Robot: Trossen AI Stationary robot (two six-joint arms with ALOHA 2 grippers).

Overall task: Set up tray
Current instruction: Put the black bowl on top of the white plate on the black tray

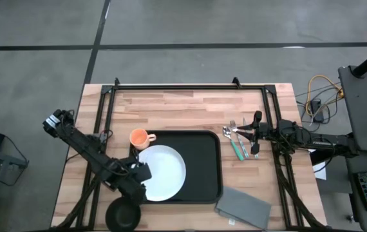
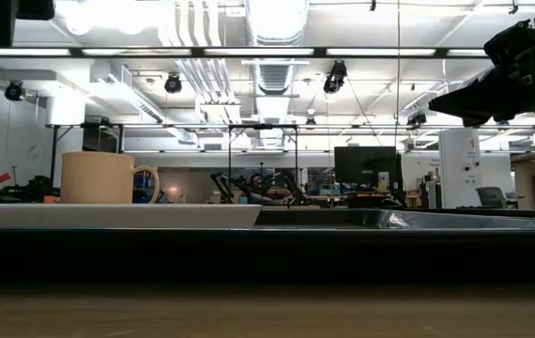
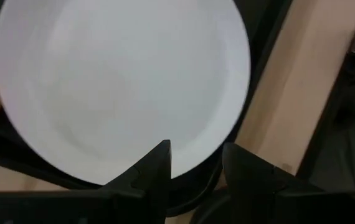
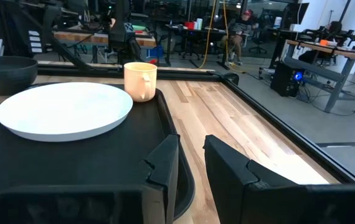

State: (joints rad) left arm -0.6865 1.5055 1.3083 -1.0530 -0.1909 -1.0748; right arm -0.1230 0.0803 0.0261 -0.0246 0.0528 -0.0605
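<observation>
I will next move my left gripper to the black bowl and close it on the bowl's rim [image 1: 125, 198] [image 3: 207, 204] beside the tray, because the plate is already lying there.
The black tray [image 1: 203, 161] lies mid-table. The white plate [image 1: 164, 171] lies flat in its left half, and shows in the right wrist view [image 4: 65, 111]. An orange cup [image 1: 140, 138] stands upright in the tray's far-left corner. My left gripper [image 1: 142, 175] is open at the plate's left rim [image 3: 190, 163], which lies just ahead of its fingertips. My right gripper [image 1: 254, 134] is slightly open and empty. It is raised above a fork and a teal-handled spoon, which lie on the table right of the tray. My left gripper's fingers [image 3: 159, 165] stand open at the plate's left rim, coming from the table's left. They do not touch it. The plate lies flat on the tray.
A grey folded napkin [image 1: 243, 207] lies at the tray's near-right corner. A black bowl [image 1: 122, 216] stands at the near edge, beside my left arm. A black frame [image 1: 190, 87] runs along the table's far edge and sides. Bare wood lies beyond the tray.
</observation>
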